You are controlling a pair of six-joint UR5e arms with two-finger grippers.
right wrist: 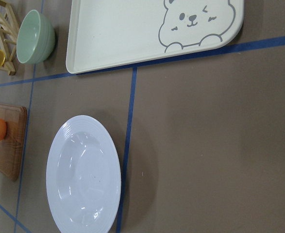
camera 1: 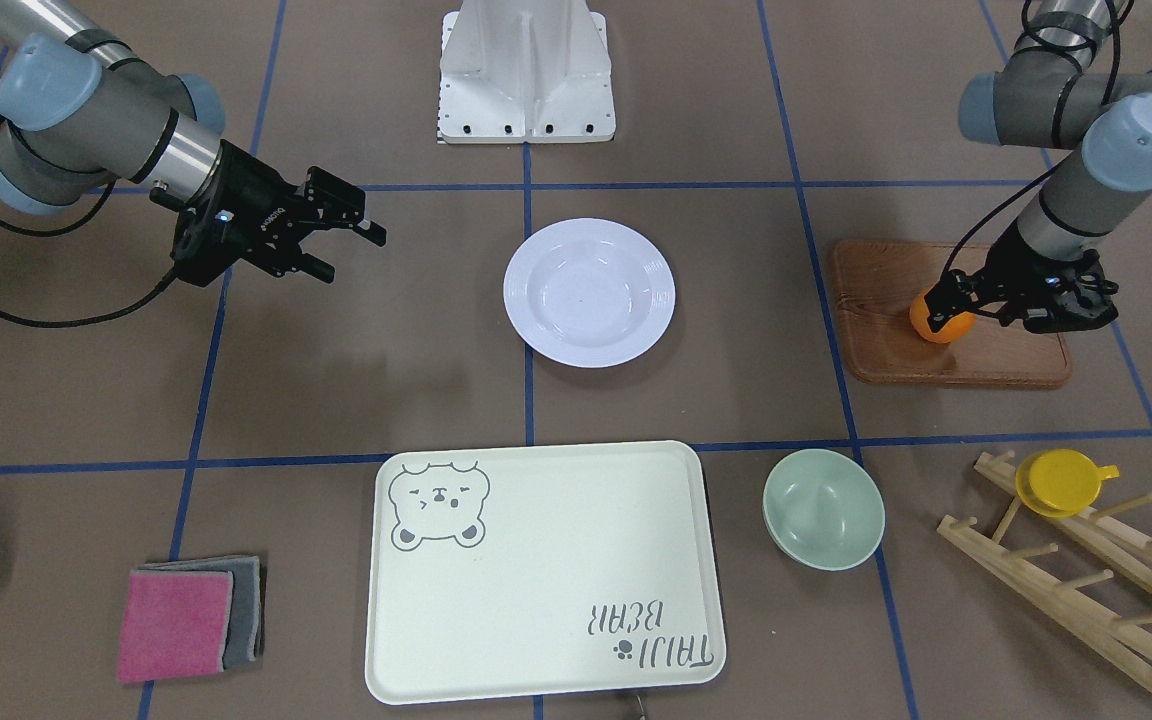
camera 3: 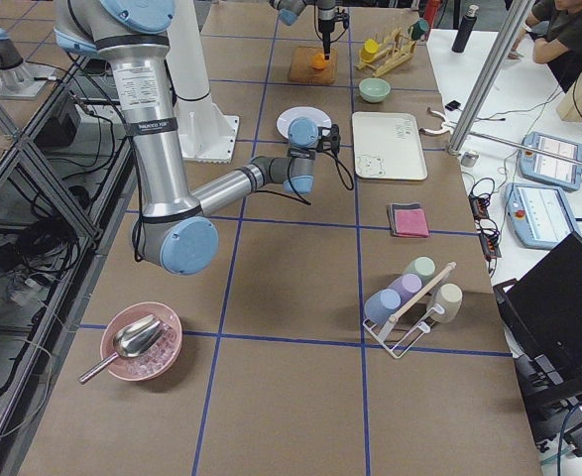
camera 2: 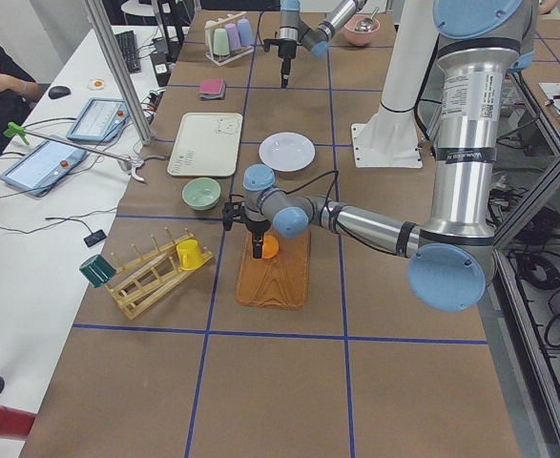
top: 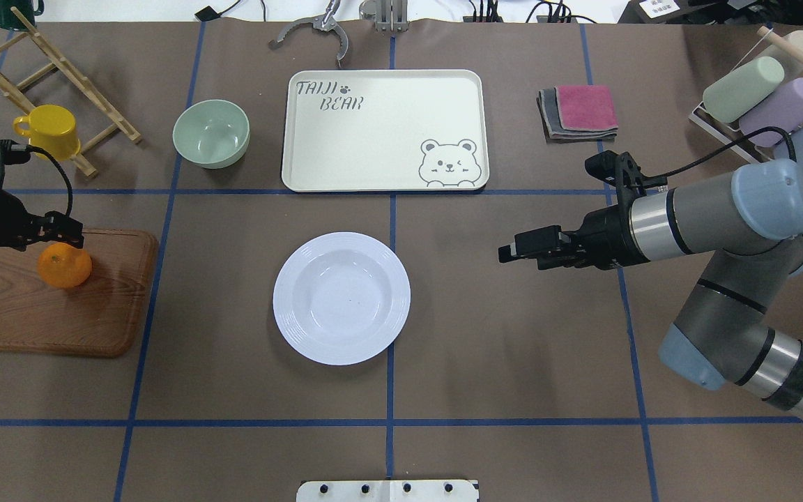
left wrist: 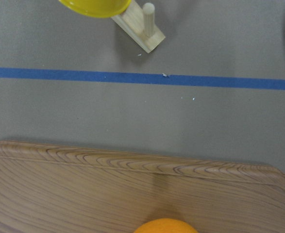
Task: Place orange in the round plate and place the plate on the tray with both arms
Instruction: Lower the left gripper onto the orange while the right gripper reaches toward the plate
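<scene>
I need to next move my right gripper to the round plate's rim (camera 1: 519, 253) (right wrist: 116, 208), on the side of the plate away from the wooden board, and close it there.
The orange (camera 1: 936, 325) sits on a brown wooden board (camera 1: 946, 355) at my left end of the table. My left gripper (camera 1: 950, 300) points down onto it, open above the orange (top: 65, 268). In the left wrist view only the top of the orange (left wrist: 165, 226) shows, and no fingers. The round plate (top: 341, 298) lies empty at the table's middle. The tray (top: 380, 129) lies empty beyond it. My right gripper (camera 1: 351, 255) hovers open and empty to the plate's right, well apart from it.
A pale green bowl (top: 210, 132) stands left of the tray. A yellow cup (top: 49, 129) hangs on a wooden rack (top: 60, 66) behind the board. Folded pink and grey cloths (top: 579, 110) lie right of the tray, and a cup rack (top: 757, 97) stands at far right.
</scene>
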